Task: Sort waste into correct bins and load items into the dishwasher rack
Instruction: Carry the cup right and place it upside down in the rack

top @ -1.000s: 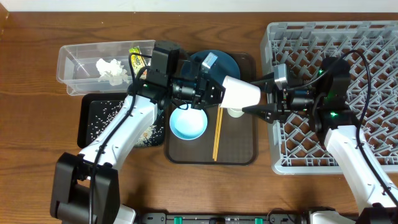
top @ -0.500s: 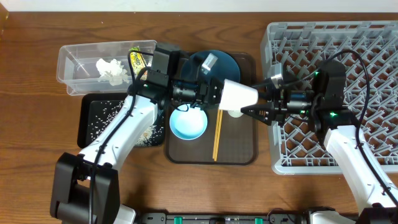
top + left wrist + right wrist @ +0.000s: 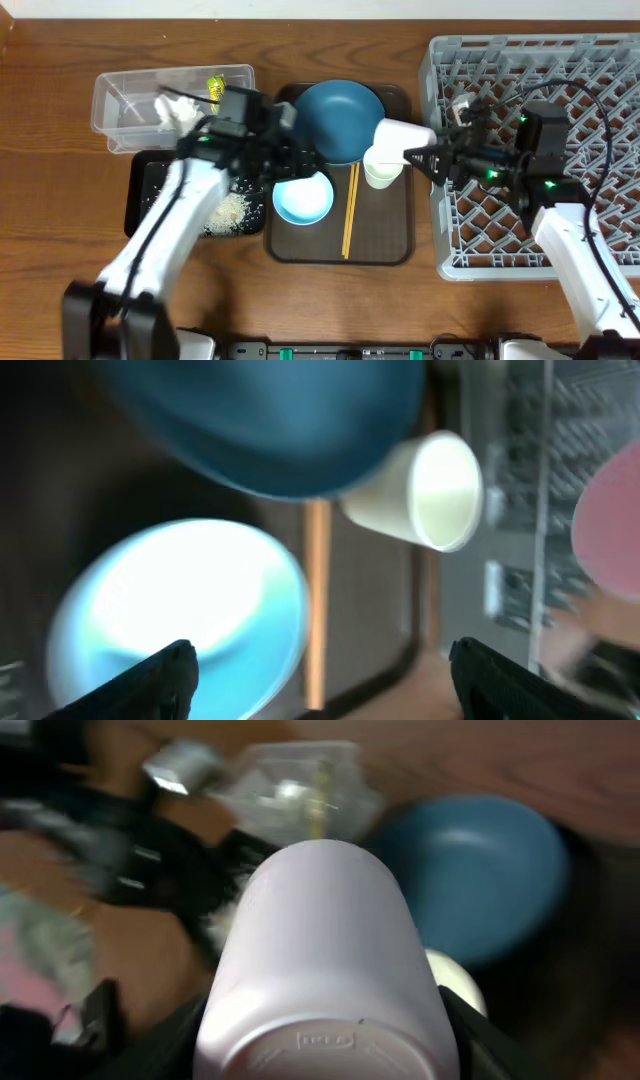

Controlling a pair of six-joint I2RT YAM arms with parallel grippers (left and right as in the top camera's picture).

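Next, I release the pinkish cup, still in the air over the brown tray, with my right gripper in the grey rack's front corner (image 3: pixel 628 211), farthest from the brown tray.
A pinkish cup (image 3: pixel 403 136) lies on its side in the air over the brown tray's right end, and my right gripper (image 3: pixel 418 153) is shut on it. In the right wrist view the pinkish cup (image 3: pixel 328 960) fills the space between the jaws. My left gripper (image 3: pixel 303 160) is open and holds nothing, above the light blue bowl (image 3: pixel 303 198); its dark fingertips (image 3: pixel 165 675) stand wide apart. On the brown tray sit the dark blue plate (image 3: pixel 340 120), a white cup (image 3: pixel 380 170) and the chopsticks (image 3: pixel 349 210). The grey rack (image 3: pixel 560 230) stands at the right.
A clear tub (image 3: pixel 125 90) at back left holds a crumpled tissue (image 3: pixel 178 112) and a yellow-green wrapper (image 3: pixel 215 88). In front of it, a black tray (image 3: pixel 140 195) holds scattered rice (image 3: pixel 228 210). The brown serving tray (image 3: pixel 385 245) lies between them and the rack.
My left gripper opened, let go of the pinkish cup and drew back to the left. My right gripper kept the cup and carried it slightly right, toward the rack.
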